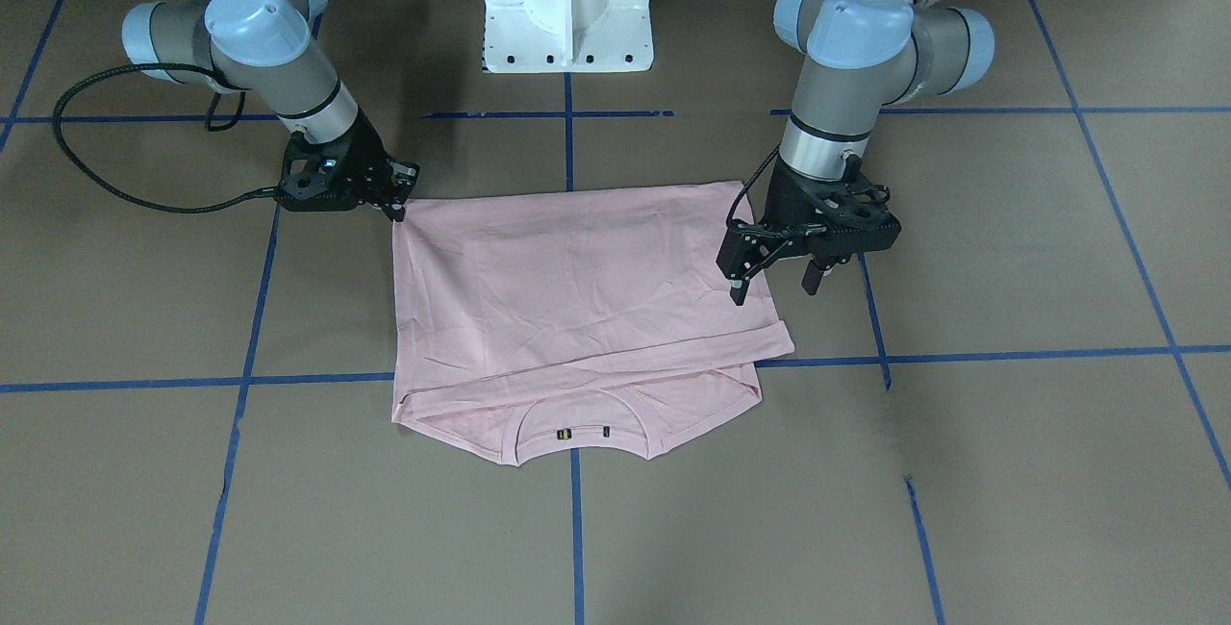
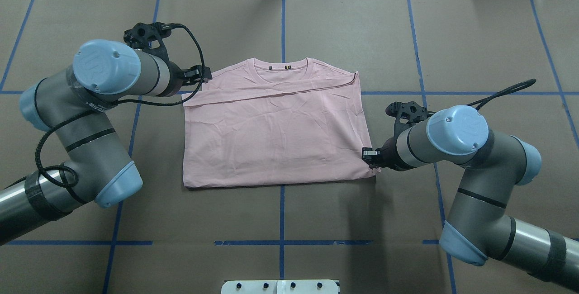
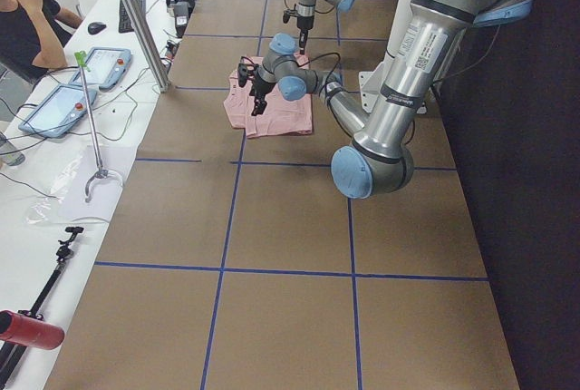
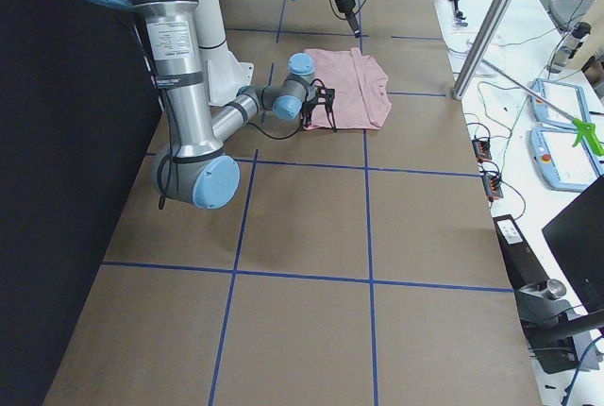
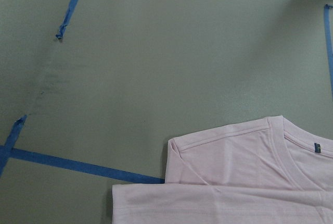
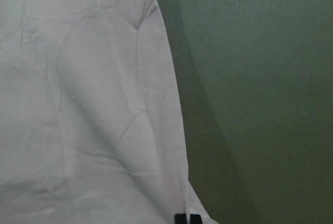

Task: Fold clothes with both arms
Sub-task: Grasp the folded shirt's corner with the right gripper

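Observation:
The robot's right gripper pinches only a thin fold at the T-shirt's near corner, so it should open and grab more cloth farther in before (image 6: 165, 204) it pulls the T-shirt.
The pale pink T-shirt (image 1: 577, 288) lies flat on the brown table, its lower half folded up towards the collar (image 2: 280, 64), so the print is hidden. My right gripper (image 1: 396, 207) is down at the shirt's corner nearest the robot on that side, shut on the edge of the cloth. In the right wrist view its fingertips (image 6: 180, 219) pinch the shirt (image 6: 78, 104). My left gripper (image 1: 774, 287) hangs open just above the opposite side edge, holding nothing. The left wrist view shows only the shirt's shoulder (image 5: 250, 182) and bare table.
The white pedestal base (image 1: 567, 5) stands behind the shirt. Blue tape lines (image 2: 281, 212) cross the brown table. A side bench with tablets (image 3: 63, 100) runs along the far edge, and a person (image 3: 23, 23) sits there.

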You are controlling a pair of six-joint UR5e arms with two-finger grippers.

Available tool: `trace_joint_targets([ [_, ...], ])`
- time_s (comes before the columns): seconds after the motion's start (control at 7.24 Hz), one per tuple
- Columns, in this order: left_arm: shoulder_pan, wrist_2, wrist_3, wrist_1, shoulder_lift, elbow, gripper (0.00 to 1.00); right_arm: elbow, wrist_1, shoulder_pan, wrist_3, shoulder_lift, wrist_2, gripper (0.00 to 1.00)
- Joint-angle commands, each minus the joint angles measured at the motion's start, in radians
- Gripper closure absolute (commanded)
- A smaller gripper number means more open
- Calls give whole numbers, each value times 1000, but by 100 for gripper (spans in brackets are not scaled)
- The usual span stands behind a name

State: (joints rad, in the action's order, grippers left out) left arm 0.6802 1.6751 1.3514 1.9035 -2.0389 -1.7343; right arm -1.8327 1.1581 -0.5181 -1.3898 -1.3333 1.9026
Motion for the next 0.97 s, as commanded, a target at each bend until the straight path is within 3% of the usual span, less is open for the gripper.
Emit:
trace_joint_targets([
  [0.0, -2, 0, 0, -1, -1, -1, 0, 4, 2, 10, 2, 8, 1, 0],
  [0.69, -2, 0, 0, 0, -1, -14, 0, 30, 5, 32, 0, 0, 7, 0],
  [0.83, -2, 0, 0, 0, -1, -14, 0, 33, 6, 33, -6, 3, 7, 14],
])
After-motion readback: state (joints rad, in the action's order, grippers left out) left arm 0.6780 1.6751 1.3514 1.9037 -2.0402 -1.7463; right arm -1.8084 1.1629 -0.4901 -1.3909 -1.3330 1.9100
